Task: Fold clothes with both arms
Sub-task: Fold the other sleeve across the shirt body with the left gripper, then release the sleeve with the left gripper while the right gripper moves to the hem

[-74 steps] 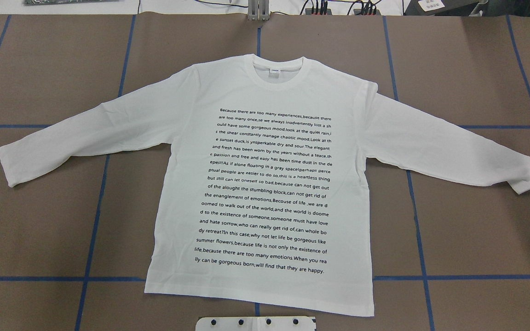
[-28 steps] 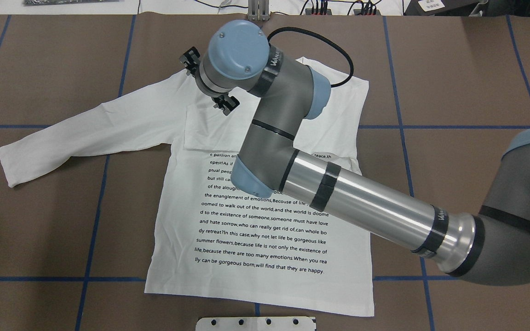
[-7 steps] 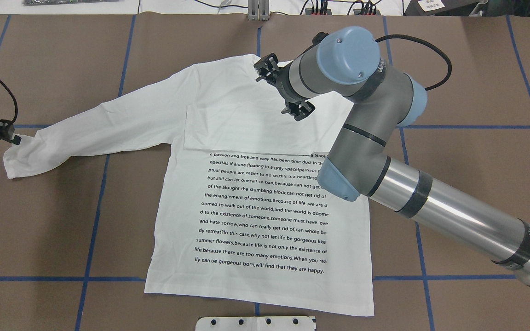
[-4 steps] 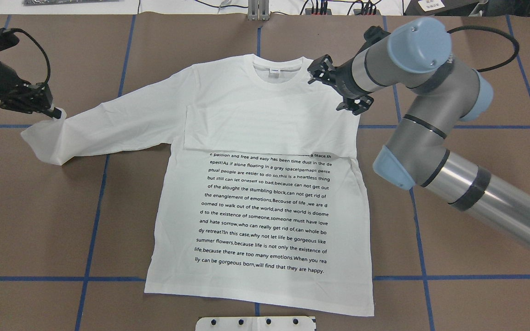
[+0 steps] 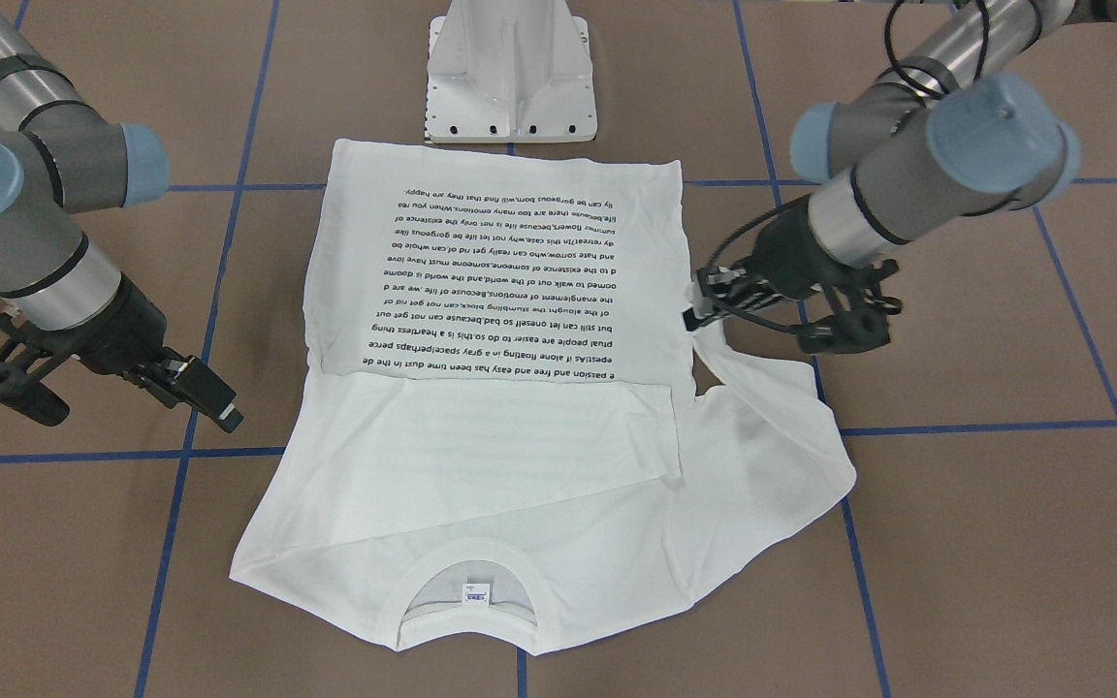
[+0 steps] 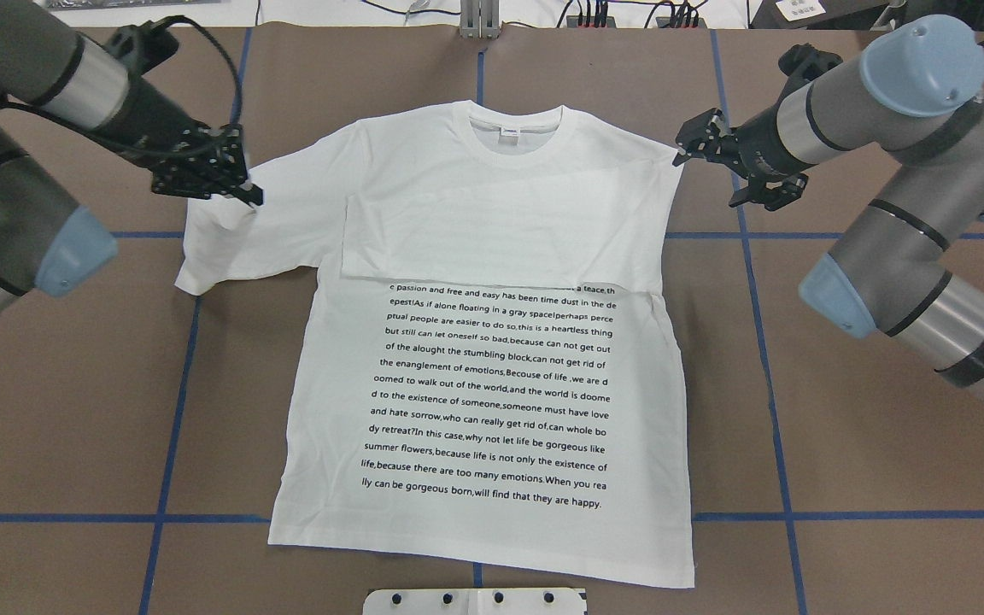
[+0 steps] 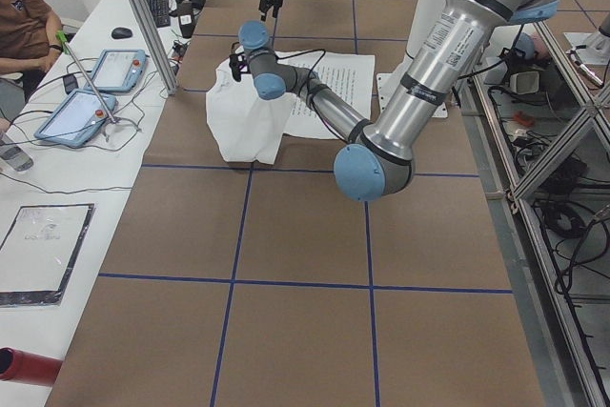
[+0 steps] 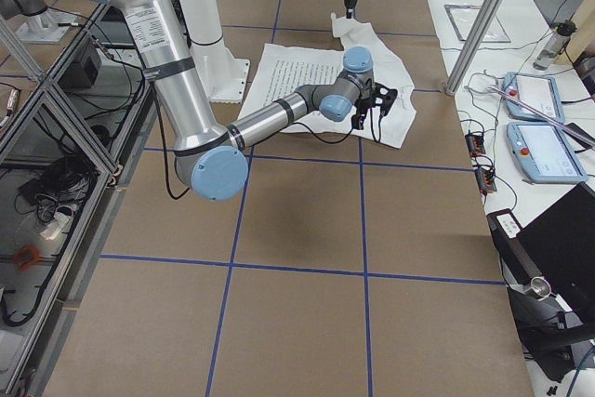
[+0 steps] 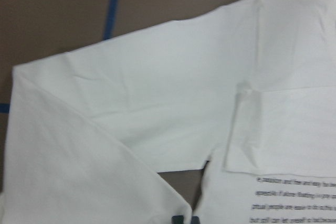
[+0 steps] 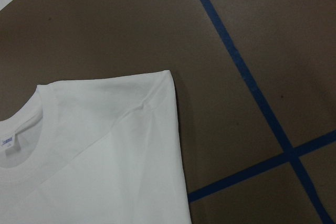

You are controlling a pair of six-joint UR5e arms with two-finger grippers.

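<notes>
Next, my left gripper lets go of the raised cuff on the shirt's opposite side edge (image 5: 317, 371), by the folded sleeve.
The white long-sleeved T-shirt (image 6: 492, 401) lies flat, text side up, with its collar (image 6: 513, 128) at the far side. Its right sleeve lies folded across the chest (image 6: 500, 231) and covers the top lines of text. My left gripper (image 6: 251, 196) is shut on the left sleeve's cuff and holds it raised near the left shoulder. That sleeve is doubled over; in the front-facing view it hangs from the gripper (image 5: 694, 308). My right gripper (image 6: 678, 155) hovers empty just off the right shoulder corner (image 10: 157, 87). Its jaws look open.
The white pedestal base (image 6: 475, 600) stands at the near table edge by the shirt's hem. Blue tape lines (image 6: 765, 359) grid the brown table. An operators' desk with tablets (image 7: 95, 92) and an aluminium post (image 7: 143, 16) stand beyond the far edge.
My left gripper has carried the cuff rightward towards the shirt body, doubling the sleeve. My right gripper has moved right, off the chest to beyond the right shoulder.
</notes>
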